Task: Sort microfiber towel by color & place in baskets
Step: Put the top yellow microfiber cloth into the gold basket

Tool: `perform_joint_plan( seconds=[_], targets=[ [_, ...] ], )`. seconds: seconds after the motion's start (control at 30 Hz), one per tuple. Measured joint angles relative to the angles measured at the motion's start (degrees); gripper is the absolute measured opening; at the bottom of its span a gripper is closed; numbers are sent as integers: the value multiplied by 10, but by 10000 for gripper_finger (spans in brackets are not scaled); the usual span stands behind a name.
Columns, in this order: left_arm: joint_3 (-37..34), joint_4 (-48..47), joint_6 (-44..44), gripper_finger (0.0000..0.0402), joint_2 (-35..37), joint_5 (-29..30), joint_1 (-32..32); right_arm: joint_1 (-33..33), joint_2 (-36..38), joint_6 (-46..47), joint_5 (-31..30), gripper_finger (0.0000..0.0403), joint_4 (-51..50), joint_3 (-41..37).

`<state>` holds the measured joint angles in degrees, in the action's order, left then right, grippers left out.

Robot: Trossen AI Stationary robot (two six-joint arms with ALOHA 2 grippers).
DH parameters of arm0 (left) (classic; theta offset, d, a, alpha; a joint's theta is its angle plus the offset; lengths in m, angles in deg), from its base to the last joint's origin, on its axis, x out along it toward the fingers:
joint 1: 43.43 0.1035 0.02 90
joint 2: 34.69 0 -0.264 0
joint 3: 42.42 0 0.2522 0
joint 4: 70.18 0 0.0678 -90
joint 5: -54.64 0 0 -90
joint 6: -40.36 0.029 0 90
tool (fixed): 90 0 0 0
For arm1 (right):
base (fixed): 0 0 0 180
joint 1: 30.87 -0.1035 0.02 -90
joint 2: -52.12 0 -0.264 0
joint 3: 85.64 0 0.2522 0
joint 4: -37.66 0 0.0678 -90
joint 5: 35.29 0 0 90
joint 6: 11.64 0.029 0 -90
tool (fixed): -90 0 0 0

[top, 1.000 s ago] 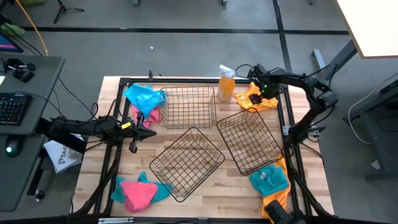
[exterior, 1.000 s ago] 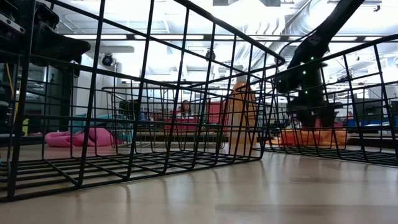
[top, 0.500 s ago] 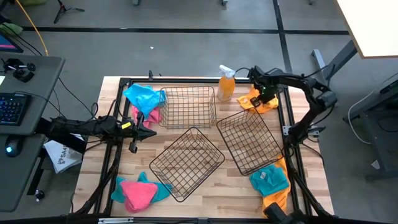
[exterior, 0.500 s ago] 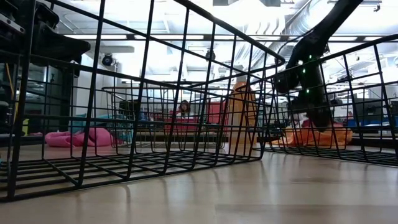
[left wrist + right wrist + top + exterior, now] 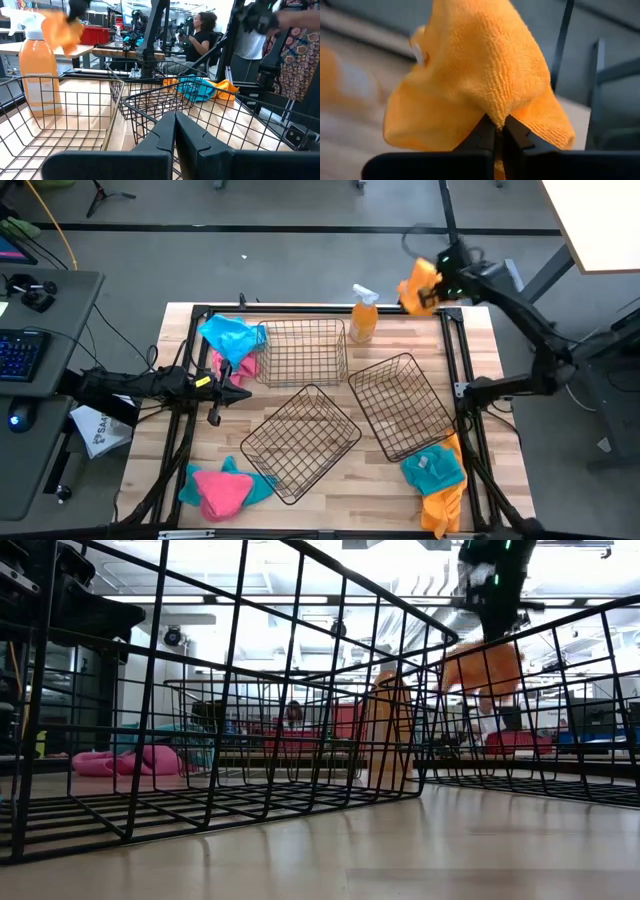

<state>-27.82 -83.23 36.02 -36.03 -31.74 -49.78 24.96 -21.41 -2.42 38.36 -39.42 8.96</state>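
Next, my right gripper puts the orange towel down in the far wire basket (image 5: 306, 363) beside the spray bottle.
My right gripper (image 5: 436, 283) is shut on an orange towel (image 5: 419, 288) and holds it high over the table's far right corner; the low view shows that orange towel (image 5: 484, 668) hanging in the air. Three wire baskets (image 5: 303, 352) (image 5: 300, 440) (image 5: 403, 405) stand on the table. Teal and pink towels (image 5: 230, 340) lie at the far left, pink and teal ones (image 5: 222, 488) at the near left, and teal and orange ones (image 5: 438, 475) at the near right. My left gripper (image 5: 240, 393) waits shut at the table's left side. My right gripper pinches a bunched peak of the orange towel (image 5: 496, 116) between its two fingertips. In the low view the fingers come from above, pointing down. The towel hangs slack below them, lifted clear of the table; how many layers are caught cannot be told.
An orange spray bottle (image 5: 363, 315) stands at the far edge between the far basket and the raised towel. Black frame rails (image 5: 462, 380) run along the table's sides. People sit in the room beyond the table.
My right gripper has shut on the orange towel that lay at the table's far right and has risen steeply with it. The towel, spread on the table before, now hangs bunched and clear of the table.
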Motion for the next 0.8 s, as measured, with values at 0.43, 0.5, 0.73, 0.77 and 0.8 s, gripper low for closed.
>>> perform_joint_plan(
  seconds=[0.43, 0.5, 0.73, 0.77, 0.8],
  targets=[
    [0, 0, 0, 0, 0, 0, 0, -139, -2, 103, 243, 1, 298, 124],
    [0, 0, 0, 0, 0, 0, 0, -191, -17, 99, 250, 0, 338, 112],
    [0, 0, 0, 0, 0, 0, 0, -347, -103, 103, 231, 0, 393, 21],
    [0, 0, 0, 0, 0, 0, 0, -362, -118, 108, 220, 0, 395, 6],
    [0, 0, 0, 0, 0, 0, 0, -376, -132, 115, 211, 0, 400, -10]
  ],
)
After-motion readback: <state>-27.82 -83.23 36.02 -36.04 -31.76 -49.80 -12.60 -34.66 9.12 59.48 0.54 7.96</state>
